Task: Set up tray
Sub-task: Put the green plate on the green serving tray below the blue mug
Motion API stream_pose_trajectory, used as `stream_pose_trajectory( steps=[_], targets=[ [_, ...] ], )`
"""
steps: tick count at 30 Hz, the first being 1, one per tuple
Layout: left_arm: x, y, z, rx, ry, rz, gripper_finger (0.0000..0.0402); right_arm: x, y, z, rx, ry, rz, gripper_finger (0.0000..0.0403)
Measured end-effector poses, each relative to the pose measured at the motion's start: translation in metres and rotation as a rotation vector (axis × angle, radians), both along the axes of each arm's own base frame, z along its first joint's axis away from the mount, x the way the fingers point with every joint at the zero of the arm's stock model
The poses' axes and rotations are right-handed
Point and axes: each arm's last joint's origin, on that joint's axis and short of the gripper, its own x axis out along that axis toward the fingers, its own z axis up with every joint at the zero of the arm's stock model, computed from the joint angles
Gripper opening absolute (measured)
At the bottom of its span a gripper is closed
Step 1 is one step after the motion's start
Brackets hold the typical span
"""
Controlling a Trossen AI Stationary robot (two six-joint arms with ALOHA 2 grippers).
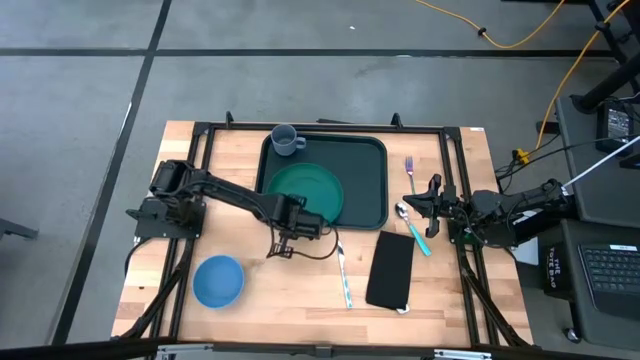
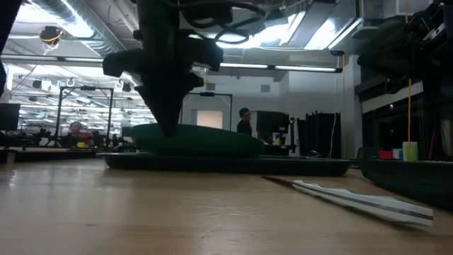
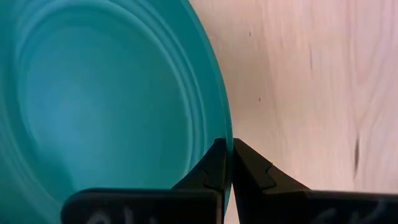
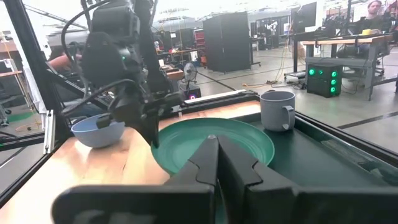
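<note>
My left gripper has the green plate. It will let go of the plate flat inside the dark green tray (image 1: 302, 186), close beside the grey mug.
The dark green tray (image 1: 365, 170) lies at the table's far middle, with a grey mug (image 1: 286, 140) standing in its far left corner. The round green plate (image 1: 305, 190) lies over the tray's left half, and its near edge reaches past the tray's near rim. My left gripper (image 1: 299, 224) is at that near edge, shut on the plate's rim. In the low view it comes down (image 2: 168, 127) onto the plate (image 2: 212, 139) above the tray (image 2: 283, 164). My right gripper (image 1: 432, 205) waits shut at the table's right side, touching nothing. My left gripper pinches the plate's rim (image 3: 222, 127) on its near edge between the two fingers (image 3: 211, 168), one on the upper face and one on the outer side. The fingers come from above, slanting down. The held edge is over the tray's near rim (image 4: 163, 144), with the plate's far part inside the tray.
A blue bowl (image 1: 218, 280) stands near the table's near left corner. A knife (image 1: 343, 272) and a black napkin (image 1: 392, 268) lie near the near edge. A purple fork (image 1: 410, 170) and a teal-handled spoon (image 1: 412, 225) lie right of the tray. The tray's right half is bare.
</note>
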Motion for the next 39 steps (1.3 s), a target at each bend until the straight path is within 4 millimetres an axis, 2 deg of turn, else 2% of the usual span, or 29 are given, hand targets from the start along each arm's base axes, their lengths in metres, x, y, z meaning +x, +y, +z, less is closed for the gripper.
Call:
stream_pose_trajectory(
  steps=[10,16,32,39],
  targets=[
    [-0.001,0.016,-0.001,-0.046,0.043,-0.002,0.0002,0.000,0.000,0.000,0.000,0.000,0.000,0.0010],
    [-0.001,0.028,-0.001,-0.067,0.055,0.030,0.0002,0.000,0.000,0.000,-0.111,0.025,-0.009,0.0010],
    [-0.001,0.050,-0.001,-0.074,0.057,0.061,0.0003,0.000,0.000,0.000,-0.103,0.023,-0.007,0.0010],
    [-0.001,0.052,-0.002,-0.076,0.055,0.082,0.0004,0.000,0.000,0.000,-0.102,0.022,-0.005,0.0010]
  ],
)
